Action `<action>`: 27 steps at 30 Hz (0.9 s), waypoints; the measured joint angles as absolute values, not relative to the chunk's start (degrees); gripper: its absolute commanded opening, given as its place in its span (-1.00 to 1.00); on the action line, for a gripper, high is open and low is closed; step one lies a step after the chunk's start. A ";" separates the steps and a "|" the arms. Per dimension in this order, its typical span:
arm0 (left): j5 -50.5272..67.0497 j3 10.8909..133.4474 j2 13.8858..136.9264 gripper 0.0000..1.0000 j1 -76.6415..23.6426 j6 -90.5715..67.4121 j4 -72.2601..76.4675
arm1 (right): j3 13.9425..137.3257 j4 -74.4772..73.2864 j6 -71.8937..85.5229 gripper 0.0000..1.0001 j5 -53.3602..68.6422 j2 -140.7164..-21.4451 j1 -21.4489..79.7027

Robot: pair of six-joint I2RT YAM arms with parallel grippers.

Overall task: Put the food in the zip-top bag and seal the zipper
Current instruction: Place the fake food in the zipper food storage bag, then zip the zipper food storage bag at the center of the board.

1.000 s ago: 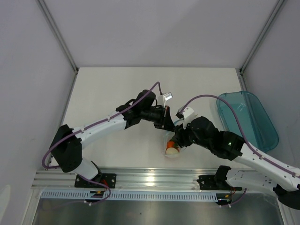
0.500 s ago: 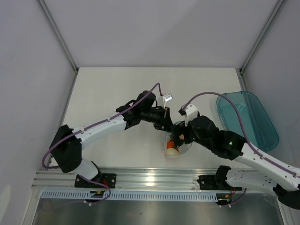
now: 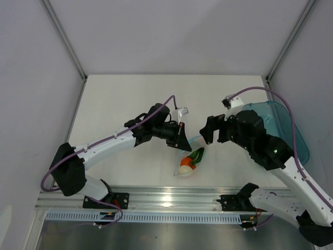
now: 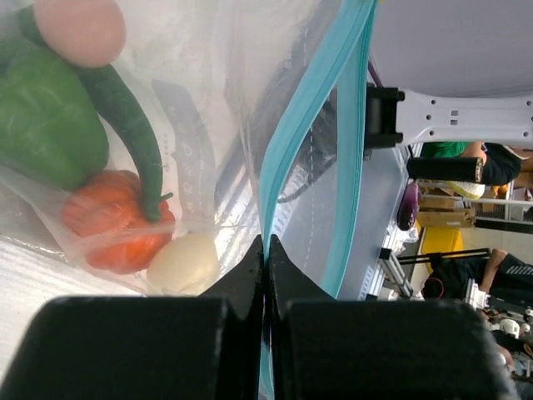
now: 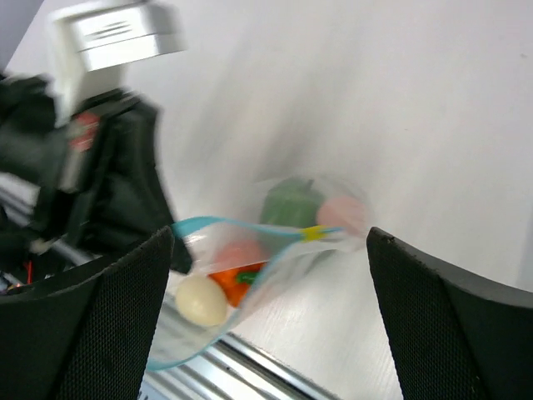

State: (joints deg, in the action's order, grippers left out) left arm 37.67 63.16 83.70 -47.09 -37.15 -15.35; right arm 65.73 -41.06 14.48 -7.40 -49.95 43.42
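The yellow tab is hanging loose beyond the hold of my left gripper, so next my right gripper pinches the bag [image 5: 347, 239] beside the tab before my left gripper gets to it.
The clear zip-top bag [image 3: 193, 148] hangs at table centre with its mouth gaping. My left gripper [image 3: 179, 138] is shut on the teal zipper [image 4: 293, 125], one strip pinched between the jaws [image 4: 266, 250]. Inside lies the food: a green pepper [image 4: 42, 117], an orange-red piece [image 4: 112, 221], a pale egg [image 4: 183, 262] and a pinkish egg [image 4: 79, 29]. My right gripper [image 3: 210, 130] is open, raised to the bag's right and holding nothing. In the right wrist view [image 5: 268, 242] the bag [image 5: 250, 275] sits below and between its spread fingers [image 5: 125, 333], with a yellow tab [image 5: 312, 232] on the zipper.
A translucent teal tray [image 3: 276, 130] sits at the right edge of the table, close behind my right arm. The metal rail [image 3: 166, 200] runs along the near edge just below the bag.
My right gripper opened wide and drew back up and to the right, away from the bag. The bag with the food now hangs from my left gripper alone.
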 measured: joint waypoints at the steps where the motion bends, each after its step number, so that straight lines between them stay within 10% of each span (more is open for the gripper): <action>1: 37.69 62.70 83.05 -0.99 -46.94 -36.86 -15.64 | 65.76 -41.45 14.39 0.99 -5.54 -49.67 40.21; 16: 42.74 53.36 77.73 -0.99 -41.93 -35.40 -14.63 | 53.41 -34.98 10.41 0.26 39.51 -48.93 12.12; 27: 47.20 50.61 76.82 -0.99 -39.97 -35.53 -11.11 | 44.40 -19.70 10.59 0.47 47.40 -51.75 11.99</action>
